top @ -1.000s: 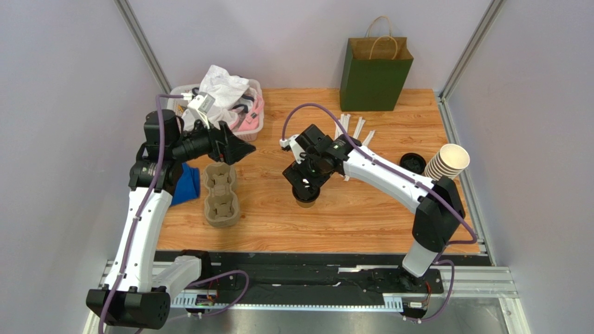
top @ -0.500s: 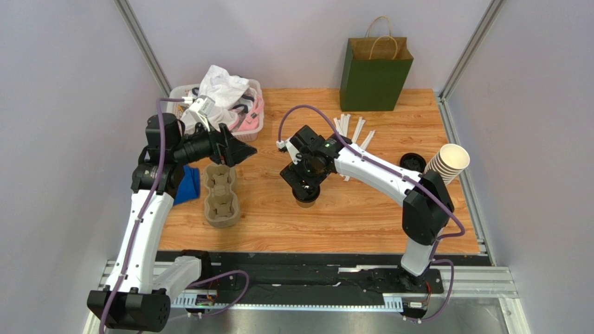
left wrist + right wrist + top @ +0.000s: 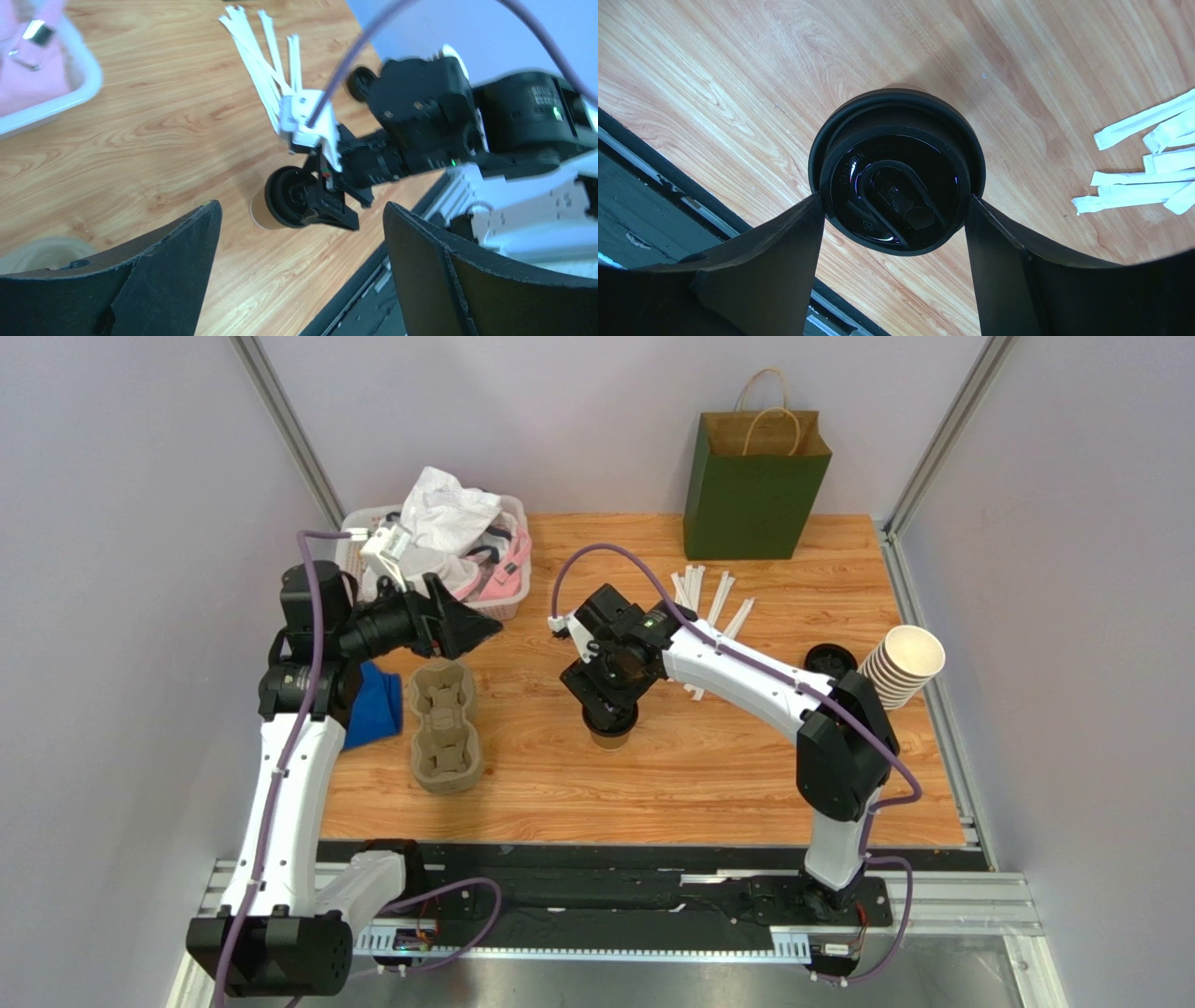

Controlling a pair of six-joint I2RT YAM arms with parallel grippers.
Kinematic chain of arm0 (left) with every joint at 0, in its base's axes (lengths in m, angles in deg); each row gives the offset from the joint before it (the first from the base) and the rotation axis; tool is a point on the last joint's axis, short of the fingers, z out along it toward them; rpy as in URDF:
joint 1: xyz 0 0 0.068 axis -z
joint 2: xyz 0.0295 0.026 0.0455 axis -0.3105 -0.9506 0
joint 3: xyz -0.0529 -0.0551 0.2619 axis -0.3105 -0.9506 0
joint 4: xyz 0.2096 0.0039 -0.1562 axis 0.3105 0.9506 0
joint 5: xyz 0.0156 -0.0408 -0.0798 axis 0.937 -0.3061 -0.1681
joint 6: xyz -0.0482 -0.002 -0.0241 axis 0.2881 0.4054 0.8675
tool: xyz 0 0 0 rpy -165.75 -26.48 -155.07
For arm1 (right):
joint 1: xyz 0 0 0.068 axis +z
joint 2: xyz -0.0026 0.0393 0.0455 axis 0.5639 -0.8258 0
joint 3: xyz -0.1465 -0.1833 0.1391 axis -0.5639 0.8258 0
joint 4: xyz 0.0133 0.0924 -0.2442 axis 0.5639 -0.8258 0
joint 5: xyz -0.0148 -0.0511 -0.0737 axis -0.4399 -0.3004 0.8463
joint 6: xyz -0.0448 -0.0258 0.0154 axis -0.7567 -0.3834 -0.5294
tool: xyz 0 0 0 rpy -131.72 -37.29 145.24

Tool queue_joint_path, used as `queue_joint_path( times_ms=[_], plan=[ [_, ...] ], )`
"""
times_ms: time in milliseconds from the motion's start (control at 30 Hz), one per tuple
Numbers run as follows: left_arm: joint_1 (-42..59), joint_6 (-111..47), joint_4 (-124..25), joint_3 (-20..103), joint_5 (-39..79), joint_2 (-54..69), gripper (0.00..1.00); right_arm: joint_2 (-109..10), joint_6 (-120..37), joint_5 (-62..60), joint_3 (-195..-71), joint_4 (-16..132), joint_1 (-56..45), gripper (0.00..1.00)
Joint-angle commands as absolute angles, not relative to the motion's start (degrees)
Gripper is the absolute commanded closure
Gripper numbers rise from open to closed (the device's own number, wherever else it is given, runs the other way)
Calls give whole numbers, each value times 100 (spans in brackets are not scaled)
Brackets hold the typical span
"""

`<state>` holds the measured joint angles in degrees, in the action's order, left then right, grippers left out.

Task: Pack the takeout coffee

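Observation:
My right gripper is to set the takeout coffee down in front of the cluttered bin. It will let go of it there, beside the cup carrier [image 3: 535, 672].
The takeout coffee [image 3: 612, 734], a brown paper cup with a black lid [image 3: 896, 192], stands upright on the wooden table near the middle. My right gripper [image 3: 609, 711] hangs straight down over it. In the right wrist view its two black fingers [image 3: 801, 238] press against opposite sides of the lid rim, so the gripper [image 3: 894, 204] is shut on the cup. The left wrist view shows the cup's brown side [image 3: 261, 210] under that gripper. My left gripper [image 3: 481, 632] hovers open and empty [image 3: 300, 210] above the table, left of the cup.
A moulded-pulp cup carrier [image 3: 445, 728] lies left of the cup, beside a blue cloth [image 3: 376, 703]. A green paper bag [image 3: 755, 483] stands at the back. White sachets [image 3: 709, 595], a spare black lid [image 3: 828, 661], a cup stack [image 3: 901, 665] and a cluttered bin [image 3: 449, 546] surround the middle.
My right gripper's jaws have narrowed onto the cup's lid, and the arm has shifted slightly left. My left gripper has drawn back a little towards the far left.

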<state>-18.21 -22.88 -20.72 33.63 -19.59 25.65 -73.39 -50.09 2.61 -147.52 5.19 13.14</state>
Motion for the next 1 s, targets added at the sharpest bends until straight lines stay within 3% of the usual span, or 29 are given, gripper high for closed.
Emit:
queue_joint_path(
  times_ms=[0,300,600,967],
  plan=[
    [-2450,-1714,-2436,3262,-2201,2345,8,-7498,-5129,394,-15230,694,1340,34],
    [-2995,-1906,-2279,3306,-2395,2081,10,-8482,-5446,843,-16855,949,1305,36],
    [-3373,-2680,-1391,3420,-2350,2142,10,-9764,-5542,526,-18621,1099,1261,36],
    [-3497,-2917,-1127,3192,-2359,2143,10,-10170,-5859,500,-19063,1002,1261,33]
  ],
)
